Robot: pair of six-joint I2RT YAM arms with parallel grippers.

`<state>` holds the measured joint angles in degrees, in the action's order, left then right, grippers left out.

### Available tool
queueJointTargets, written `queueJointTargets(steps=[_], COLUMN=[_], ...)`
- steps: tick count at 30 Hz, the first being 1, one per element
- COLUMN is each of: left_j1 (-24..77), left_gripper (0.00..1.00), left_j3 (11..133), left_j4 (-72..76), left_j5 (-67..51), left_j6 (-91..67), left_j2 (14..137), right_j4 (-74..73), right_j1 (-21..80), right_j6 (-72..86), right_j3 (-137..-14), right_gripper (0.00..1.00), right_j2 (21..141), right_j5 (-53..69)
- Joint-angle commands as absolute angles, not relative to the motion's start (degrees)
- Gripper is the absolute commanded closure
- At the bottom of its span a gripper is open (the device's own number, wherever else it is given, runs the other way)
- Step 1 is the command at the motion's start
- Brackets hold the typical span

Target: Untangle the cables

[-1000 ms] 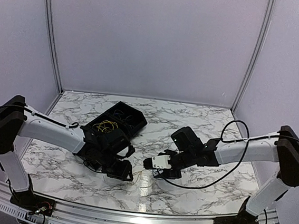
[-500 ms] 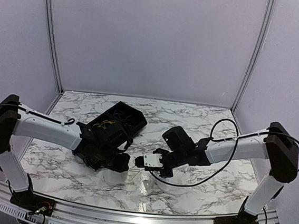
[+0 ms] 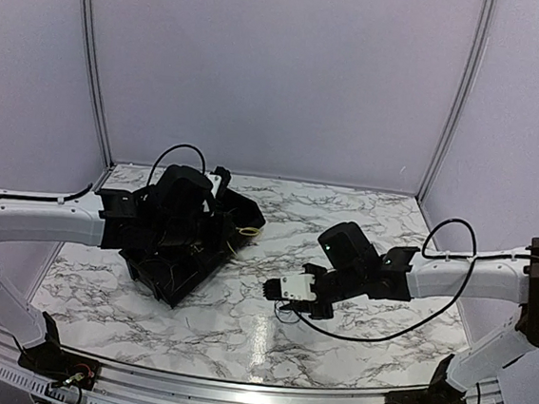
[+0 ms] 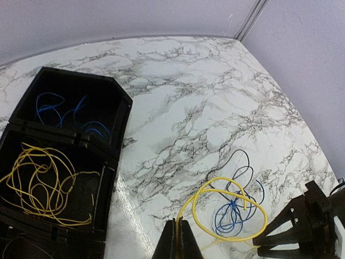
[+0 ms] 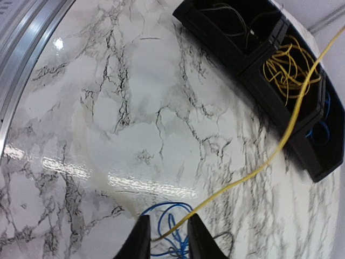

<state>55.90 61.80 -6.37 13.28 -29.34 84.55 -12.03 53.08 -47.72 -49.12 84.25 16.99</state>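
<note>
Next, I release the yellow cable with my left gripper on the yellow wires in the black tray's middle compartment [image 3: 195,238] [image 4: 53,187].
The tangle [image 4: 234,213] of blue and black cables lies on the marble table; it also shows in the top view [image 3: 288,311]. My left gripper [image 4: 180,234] is shut on a yellow cable [image 4: 226,189] that loops over the tangle. It is raised over the black tray's far part in the top view [image 3: 237,226]. My right gripper [image 5: 168,237] is low over the tangle with its jaws apart. The yellow cable [image 5: 259,167] passes between the fingers [image 5: 141,240], with blue loops [image 5: 170,213] beneath. It shows in the top view too [image 3: 275,291].
A black divided tray [image 3: 186,280] lies at the left. In the left wrist view one compartment holds blue wires [image 4: 64,108] and another holds yellow wires [image 4: 38,183]. The right wrist view shows a third with dark and whitish wires [image 5: 237,16]. The metal table edge [image 5: 21,65] is nearby.
My left arm rose and swung back left over the tray, drawing the yellow cable out of the tangle. My right gripper moved slightly right and stays over the tangle.
</note>
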Motion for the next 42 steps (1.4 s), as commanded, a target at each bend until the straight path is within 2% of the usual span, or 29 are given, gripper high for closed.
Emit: queueJointTargets(steps=[1, 12, 21, 35, 42], left_j1=[54.6, 49.7, 45.6, 39.4, 38.8], left_gripper=[1.0, 1.0, 1.0, 1.0, 1.0], left_j3=[66.0, 74.3, 77.4, 76.7, 75.3], left_j4=[-3.4, -12.9, -19.1, -20.1, -19.7], left_j5=[18.9, 24.4, 26.8, 31.4, 28.0], left_j6=[-23.1, -8.5, -1.8, 13.2, 10.7], left_j2=[84.0, 83.9, 84.3, 92.2, 98.0], right_j4=[-19.9, -30.4, -35.1, -37.0, -37.0], right_j1=[52.6, 46.2, 45.7, 41.7, 40.5], right_j6=[-49.5, -49.0, -49.2, -48.1, -47.6], right_j3=[-52.2, -57.0, -58.1, -59.5, -58.7], right_gripper=[0.69, 0.64, 0.63, 0.63, 0.62], right_j2=[83.4, 74.4, 67.0, 65.2, 64.5], right_j5=[15.8, 12.7, 8.5, 9.3, 10.0])
